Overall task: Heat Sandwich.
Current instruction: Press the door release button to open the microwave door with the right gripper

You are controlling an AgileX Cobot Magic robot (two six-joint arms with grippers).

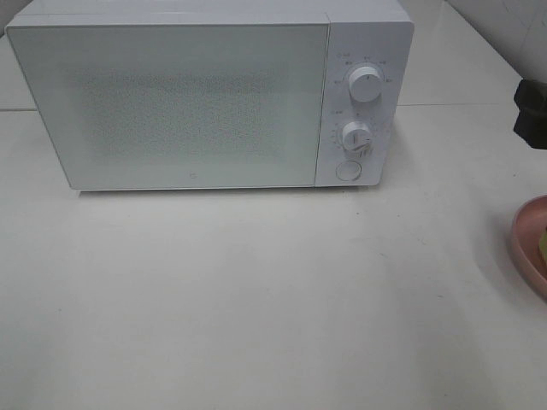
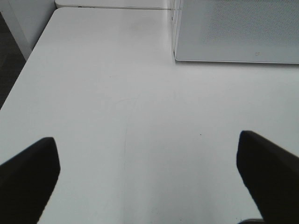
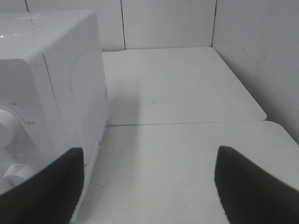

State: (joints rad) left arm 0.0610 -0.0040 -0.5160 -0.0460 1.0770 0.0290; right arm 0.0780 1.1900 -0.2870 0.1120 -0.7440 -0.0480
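Note:
Next, my right gripper closes and goes to the round button [image 1: 349,171] below the dials on the microwave, ready to press it.
The white microwave [image 1: 188,102] stands at the back of the table with its door shut. At the right edge of the exterior view lies the pink plate [image 1: 528,243], cut off by the frame, and on it shows only a yellowish sliver of the sandwich [image 1: 543,248]. My left gripper [image 2: 149,182] is open over bare table, in front of the microwave's door corner [image 2: 233,32]. My right gripper [image 3: 149,191] is open too, beside the microwave's dial side [image 3: 46,93]. A black part of the right arm [image 1: 532,111] shows above the plate.
Two dials [image 1: 366,85] and a round button [image 1: 347,170] sit on the microwave's right panel. White walls [image 3: 168,23] close off the back and right. The table edge [image 2: 23,74] runs along the left.

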